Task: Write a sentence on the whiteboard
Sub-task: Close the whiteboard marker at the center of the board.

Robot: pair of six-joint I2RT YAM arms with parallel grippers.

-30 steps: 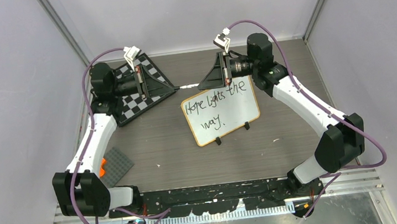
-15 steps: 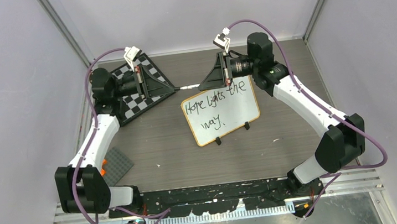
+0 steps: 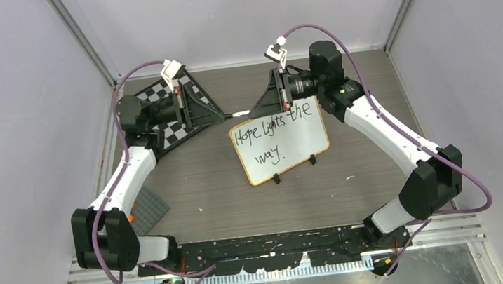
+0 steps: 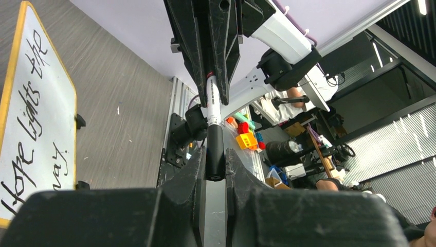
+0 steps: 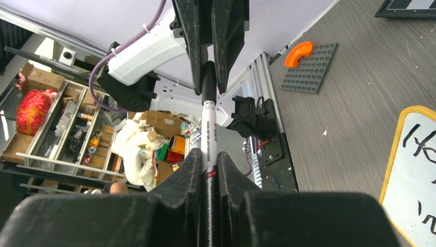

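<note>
I need to release the marker from my left gripper on the bare table [image 3: 216,161] between the chessboard and the whiteboard.
The whiteboard [image 3: 290,146] stands propped at a tilt mid-table and reads "Hope lights the way."; it also shows in the left wrist view [image 4: 46,103] and the right wrist view [image 5: 411,170]. Both grippers face each other above its far left corner. My right gripper [image 3: 251,107] [image 5: 208,157] is shut on the white marker body [image 5: 207,131] [image 4: 213,103]. My left gripper [image 3: 223,114] [image 4: 215,154] is shut on the black marker cap [image 4: 215,149] [image 5: 207,82]. Cap and body are in line and meet end to end [image 3: 236,112].
A black-and-white chessboard [image 3: 163,136] lies under the left gripper at the far left. A grey studded baseplate [image 3: 150,209] [image 5: 308,69] with an orange curved piece [image 3: 130,212] [image 5: 298,52] lies near the left arm's base. Walls enclose the table on three sides.
My left gripper has moved right, toward the right gripper, and the right gripper has edged left. The stretch of marker showing between them has become shorter.
</note>
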